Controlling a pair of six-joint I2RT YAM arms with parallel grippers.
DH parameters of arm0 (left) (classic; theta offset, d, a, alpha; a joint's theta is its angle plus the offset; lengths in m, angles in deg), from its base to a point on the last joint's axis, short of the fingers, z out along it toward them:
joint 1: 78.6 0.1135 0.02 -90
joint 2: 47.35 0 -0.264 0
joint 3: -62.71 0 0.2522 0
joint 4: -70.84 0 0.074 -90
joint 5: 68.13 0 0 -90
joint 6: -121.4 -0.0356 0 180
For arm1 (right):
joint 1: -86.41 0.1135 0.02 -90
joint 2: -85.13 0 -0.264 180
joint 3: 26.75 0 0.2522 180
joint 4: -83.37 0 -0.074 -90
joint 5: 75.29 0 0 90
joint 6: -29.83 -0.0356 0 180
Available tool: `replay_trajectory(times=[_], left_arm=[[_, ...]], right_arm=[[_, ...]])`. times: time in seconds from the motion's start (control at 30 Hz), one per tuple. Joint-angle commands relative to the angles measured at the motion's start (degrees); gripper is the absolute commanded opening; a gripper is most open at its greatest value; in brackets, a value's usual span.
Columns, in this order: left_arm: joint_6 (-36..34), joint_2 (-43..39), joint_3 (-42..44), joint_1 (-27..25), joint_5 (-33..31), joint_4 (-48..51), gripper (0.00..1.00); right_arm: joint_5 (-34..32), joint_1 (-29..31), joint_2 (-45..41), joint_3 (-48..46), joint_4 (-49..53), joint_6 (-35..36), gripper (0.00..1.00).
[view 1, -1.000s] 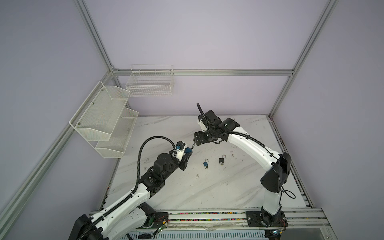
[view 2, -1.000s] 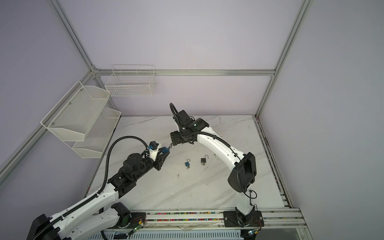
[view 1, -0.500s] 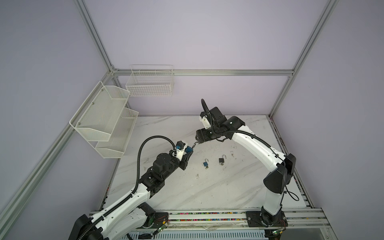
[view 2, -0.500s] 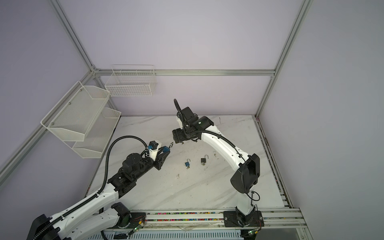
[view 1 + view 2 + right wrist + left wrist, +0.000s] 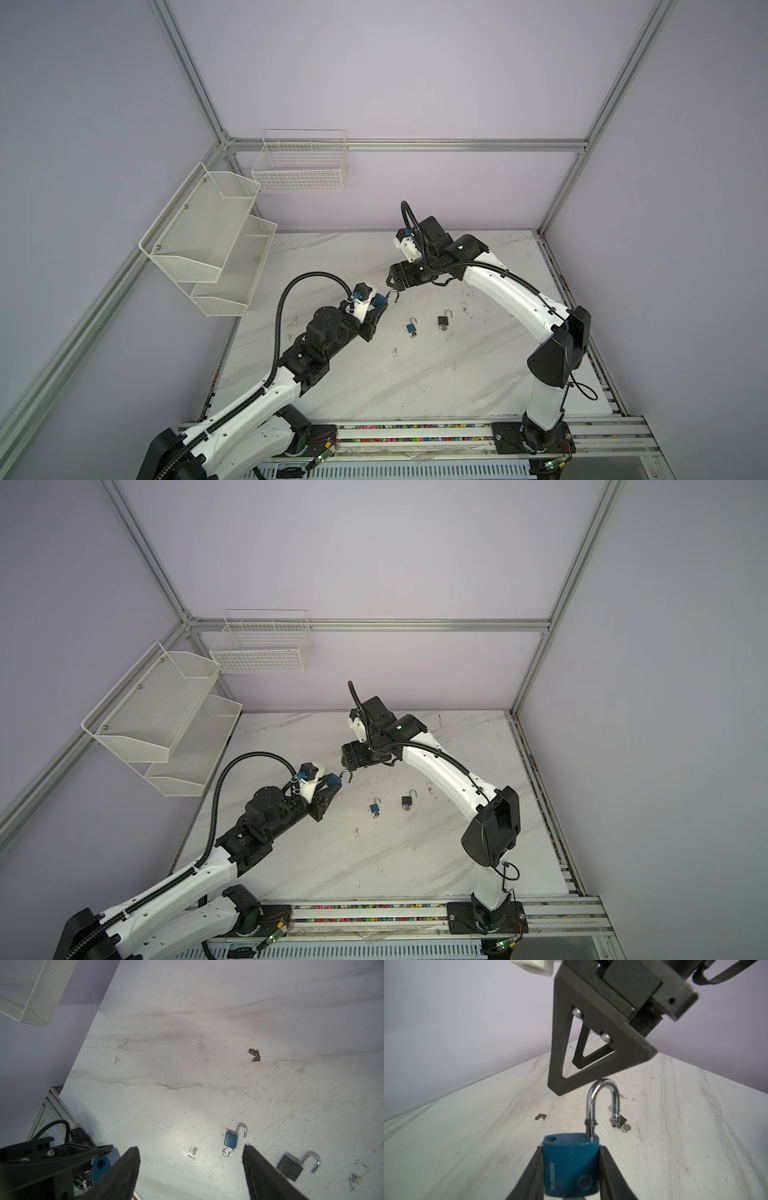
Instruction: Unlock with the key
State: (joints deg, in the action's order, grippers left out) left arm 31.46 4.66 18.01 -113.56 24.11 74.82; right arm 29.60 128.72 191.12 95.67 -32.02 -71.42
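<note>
I need to let go of the blue padlock in my left gripper on the marble [image 5: 372,333] beside the other blue padlock, away from the black padlock.
My left gripper [image 5: 570,1148] is shut on the body of a blue padlock [image 5: 571,1165], one finger on each side, and holds it above the table. Its chrome shackle [image 5: 604,1093] stands raised, with one leg out of the body and the empty hole showing. Both top views show this padlock [image 5: 378,300] [image 5: 332,780] at the left arm's tip. My right gripper [image 5: 390,283] [image 5: 344,763] [image 5: 189,1148] hangs open just above the shackle, with nothing between its fingers. The keyhole end of the held padlock and the key are hidden between my left fingers.
Two more padlocks lie on the marble table with open shackles, a blue padlock [image 5: 230,1139] [image 5: 411,328] with a key in it and a black padlock [image 5: 289,1167] [image 5: 443,321]. White mesh shelves [image 5: 208,241] and a wire basket [image 5: 301,166] hang on the left and back walls.
The right gripper drew back a little from the shackle and has come close above it again, still open. The left arm has kept still with the padlock.
</note>
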Motion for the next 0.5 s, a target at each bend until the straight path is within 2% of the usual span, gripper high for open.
replay_trajectory(times=[0.0, 0.2, 0.33, 0.47], left_arm=[[-0.9, -0.9, 1.1, 0.1, -0.6, -7.8, 0.0], [-0.1, 0.0, 1.2, 0.1, -1.3, -8.9, 0.0], [0.6, 0.2, 1.0, 0.1, -2.2, -8.0, 0.0], [4.9, 0.7, -1.2, 0.1, -7.8, -1.6, 0.0]], right_arm=[[2.1, 0.3, -3.0, -2.1, 1.8, 1.8, 0.81], [4.2, 0.2, -4.8, -3.7, 0.6, 1.5, 0.8], [-3.1, -0.7, -5.5, -3.9, 1.0, -0.2, 0.81], [-9.7, -2.7, -7.1, -5.8, 0.3, -2.0, 0.82]])
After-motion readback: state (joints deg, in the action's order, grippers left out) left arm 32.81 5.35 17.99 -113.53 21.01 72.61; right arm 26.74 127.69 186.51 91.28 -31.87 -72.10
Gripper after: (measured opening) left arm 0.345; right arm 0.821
